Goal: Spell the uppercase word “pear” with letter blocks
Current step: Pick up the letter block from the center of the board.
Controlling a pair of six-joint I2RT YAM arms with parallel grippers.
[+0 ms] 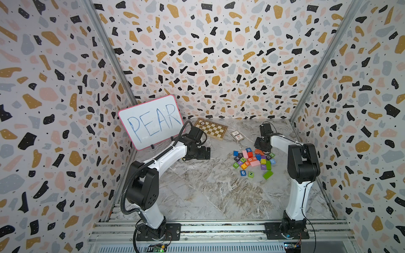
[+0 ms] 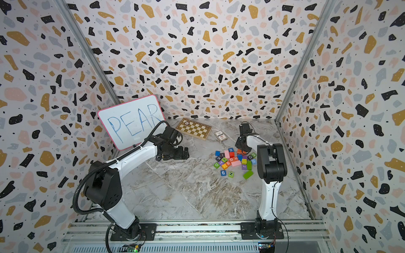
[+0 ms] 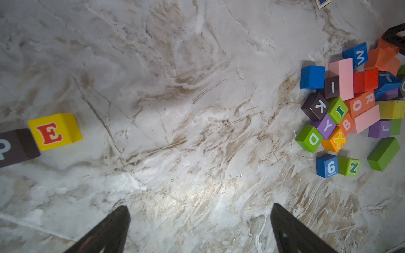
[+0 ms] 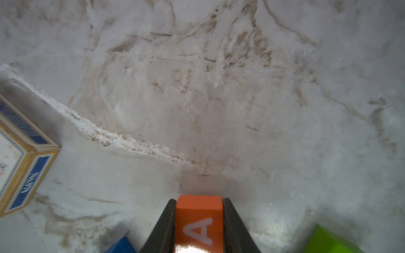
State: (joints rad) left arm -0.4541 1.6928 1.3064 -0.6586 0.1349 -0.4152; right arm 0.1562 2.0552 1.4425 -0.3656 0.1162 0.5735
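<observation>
Next, my right gripper releases the orange A block, now low at the pile's far edge, on the marble (image 1: 204, 170) just in front of my left gripper.
My right gripper (image 4: 199, 200) is shut on the orange A block (image 4: 198, 221), one finger pressed against each side. In both top views it sits low at the far edge of the block pile (image 1: 262, 150) (image 2: 243, 150). The dark P block (image 3: 15, 146) and the yellow E block (image 3: 55, 131) lie side by side and touching, off to one side in the left wrist view. The orange-red R block (image 3: 370, 98) lies in the pile. My left gripper (image 3: 199, 206) is open over bare marble with nothing between its fingers, left of the pile (image 1: 207, 153).
The pile (image 1: 254, 162) holds several coloured cubes and pink oblong blocks; a blue 6 cube (image 3: 327, 166) and a green N cube (image 3: 349, 167) lie in front of it. A whiteboard reading PEAR (image 1: 151, 122), a chessboard (image 1: 211, 128) and a card box (image 4: 22, 164) stand behind.
</observation>
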